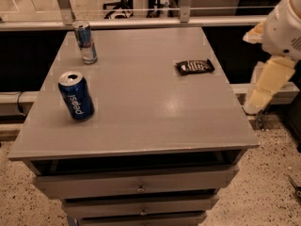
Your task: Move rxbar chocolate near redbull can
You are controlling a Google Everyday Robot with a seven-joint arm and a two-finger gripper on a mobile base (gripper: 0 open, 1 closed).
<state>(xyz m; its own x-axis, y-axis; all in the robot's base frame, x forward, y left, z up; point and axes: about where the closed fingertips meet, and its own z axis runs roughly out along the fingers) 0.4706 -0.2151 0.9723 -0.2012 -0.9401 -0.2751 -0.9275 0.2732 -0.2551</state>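
Observation:
My gripper is to head next for the rxbar chocolate's middle (195, 67), and it should close there, between the bar's two short ends.
The rxbar chocolate (194, 67), a small dark wrapped bar with white lettering, lies flat on the right side of the grey cabinet top (150, 112). The redbull can (85, 42), slim and silver-blue, stands upright at the far left corner. My gripper is in view. Its white body (284, 27) and cream fingers (268, 86) show at the right edge, beside the cabinet and to the right of the bar.
A wider blue Pepsi can (76, 96) stands on the left, in front of the redbull can. A metal rail (141, 23) runs along the far edge. Drawers (136, 185) sit below the top. Speckled floor surrounds the cabinet.

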